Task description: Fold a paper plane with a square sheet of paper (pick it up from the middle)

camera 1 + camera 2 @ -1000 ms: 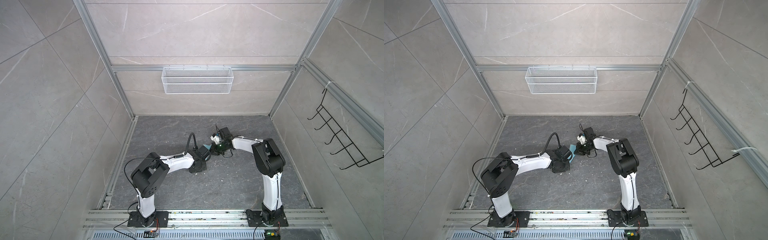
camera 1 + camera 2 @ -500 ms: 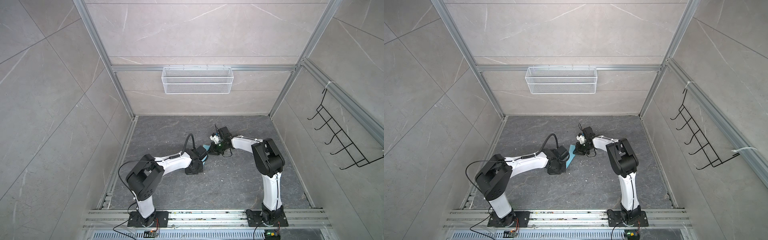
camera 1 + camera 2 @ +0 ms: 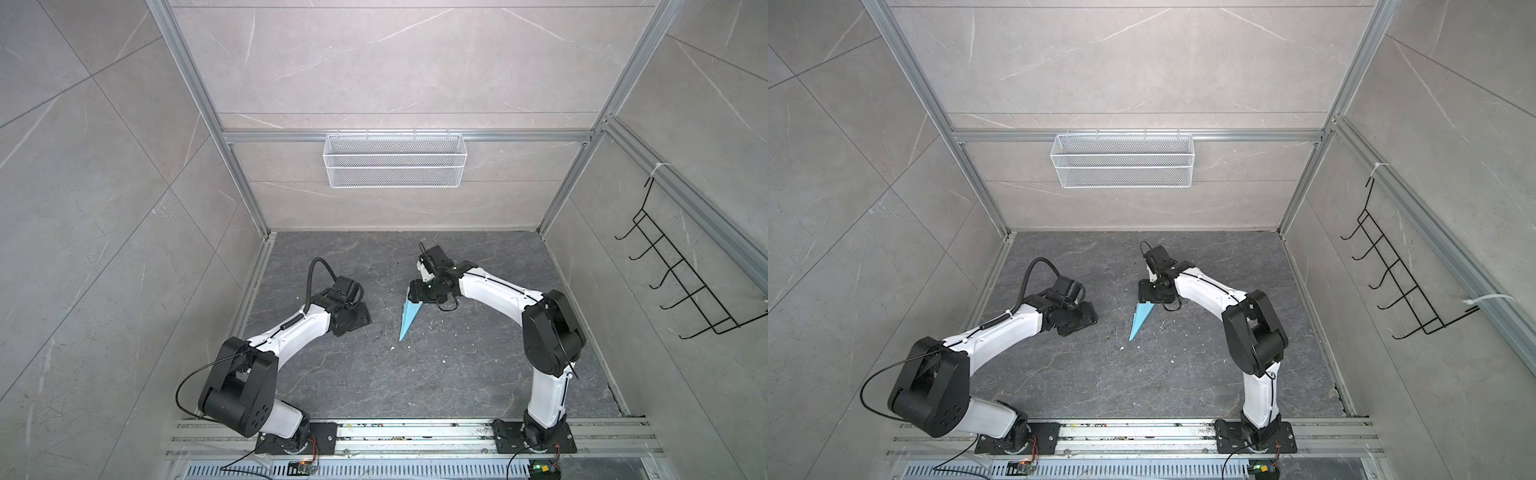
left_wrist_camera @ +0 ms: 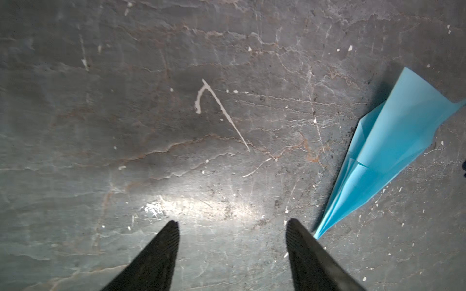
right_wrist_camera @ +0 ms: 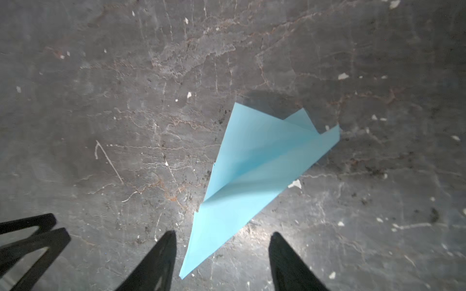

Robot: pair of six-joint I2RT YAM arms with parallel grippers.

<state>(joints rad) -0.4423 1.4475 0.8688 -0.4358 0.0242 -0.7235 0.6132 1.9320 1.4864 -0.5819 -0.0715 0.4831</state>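
Note:
The paper plane lies at a slant across my right gripper's open fingers, so my right gripper should line up, pinch the plane's raised side (image 5: 281, 175) and turn the plane straight.
The square sheet of paper now shows as a light-blue paper plane (image 3: 409, 318) (image 3: 1141, 320), a slim dart lying on the dark floor with its point toward the front. My right gripper (image 3: 417, 296) (image 5: 222, 238) hovers over the plane's wide end, open, its fingertips either side of the plane without touching it (image 5: 252, 176). My left gripper (image 3: 360, 319) (image 4: 232, 225) stands open to the left of the plane, with only bare floor between its fingers. In the left wrist view the plane (image 4: 393, 151) lies beside one finger, its point near that fingertip.
A white wire basket (image 3: 394, 160) hangs on the back wall. A black hook rack (image 3: 681, 286) is on the right wall. Small white crumbs (image 3: 391, 348) dot the stone floor. Metal rails (image 3: 415, 434) with both arm bases run along the front edge.
Both grippers have gone from shut to open. The left arm has drawn back to the left, away from the right gripper. The plane now lies uncovered on the floor.

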